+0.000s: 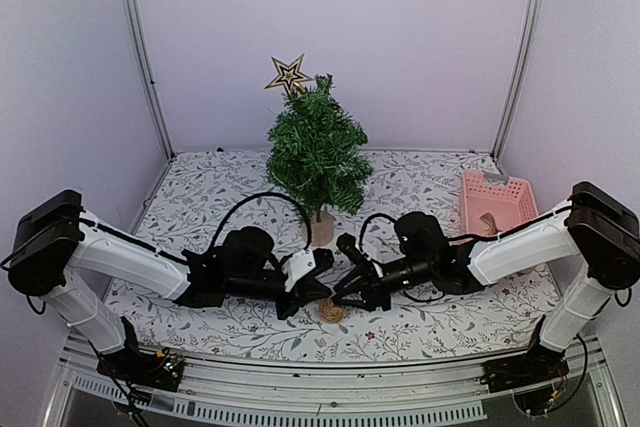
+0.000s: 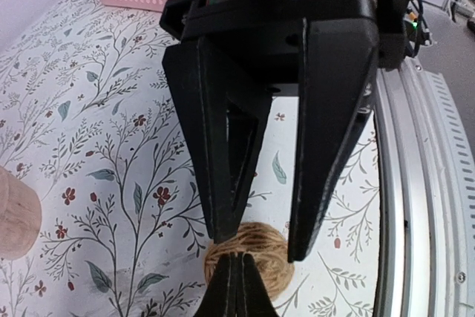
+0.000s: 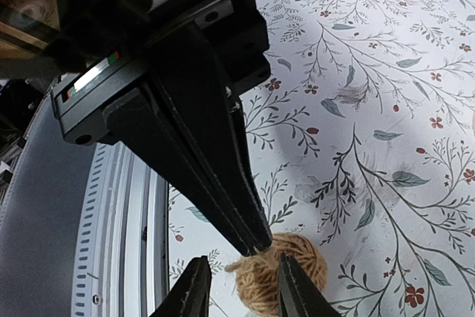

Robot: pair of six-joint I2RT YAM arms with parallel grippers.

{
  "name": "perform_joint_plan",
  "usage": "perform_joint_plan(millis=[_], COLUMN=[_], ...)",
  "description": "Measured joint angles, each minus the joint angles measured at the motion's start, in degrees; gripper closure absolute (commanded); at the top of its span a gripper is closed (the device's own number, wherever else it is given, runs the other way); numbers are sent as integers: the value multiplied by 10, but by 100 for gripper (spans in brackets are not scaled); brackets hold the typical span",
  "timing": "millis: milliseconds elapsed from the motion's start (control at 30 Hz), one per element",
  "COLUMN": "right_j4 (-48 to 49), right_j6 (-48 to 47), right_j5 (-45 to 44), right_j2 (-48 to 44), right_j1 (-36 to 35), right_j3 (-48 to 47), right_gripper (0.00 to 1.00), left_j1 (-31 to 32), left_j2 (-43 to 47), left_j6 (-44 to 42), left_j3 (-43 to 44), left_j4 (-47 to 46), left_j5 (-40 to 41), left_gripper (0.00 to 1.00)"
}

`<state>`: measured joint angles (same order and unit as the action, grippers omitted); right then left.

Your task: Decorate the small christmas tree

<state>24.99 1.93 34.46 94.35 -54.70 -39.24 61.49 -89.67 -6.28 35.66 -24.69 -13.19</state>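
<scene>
I need to hold the twine ball's loop with my right gripper while my left gripper opens and takes the loop's base [image 3: 272, 259], because my left gripper's fingers cover the loop.
The small christmas tree [image 1: 316, 152] stands at the back centre on a light-wood base [image 1: 320, 229], with a wooden star [image 1: 288, 74] at its top. A twine ball [image 1: 332, 312] lies in front of it. My left gripper [image 1: 322, 287] is shut, its tips pinching the top edge of the twine ball [image 3: 286, 276], seen close in the left wrist view [image 2: 236, 280]. My right gripper [image 3: 243, 260] is open and straddles the ball; it also shows in the left wrist view [image 2: 260, 246], one finger on each side of the twine ball [image 2: 256, 254].
A pink basket [image 1: 497, 202] holding a small object stands at the right. The tree's wooden base [image 2: 15, 209] is just beyond the grippers. The metal table rail [image 2: 423, 206] runs close along the near edge.
</scene>
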Motion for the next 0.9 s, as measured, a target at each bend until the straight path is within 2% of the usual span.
perform_joint_plan(millis=[100, 400, 900], right_j4=[10, 19, 9], right_j6=[22, 61, 85], right_j5=[1, -14, -35], right_j2=[14, 26, 15], right_j1=[0, -1, -2], right_j3=[-6, -7, 3], right_gripper=[70, 99, 100], left_j1=[0, 0, 0], left_j2=[0, 1, 36], left_j6=[11, 33, 57], left_j3=[0, -3, -53], left_j4=[-1, -4, -12], left_j5=[3, 17, 49], left_gripper=[100, 100, 100])
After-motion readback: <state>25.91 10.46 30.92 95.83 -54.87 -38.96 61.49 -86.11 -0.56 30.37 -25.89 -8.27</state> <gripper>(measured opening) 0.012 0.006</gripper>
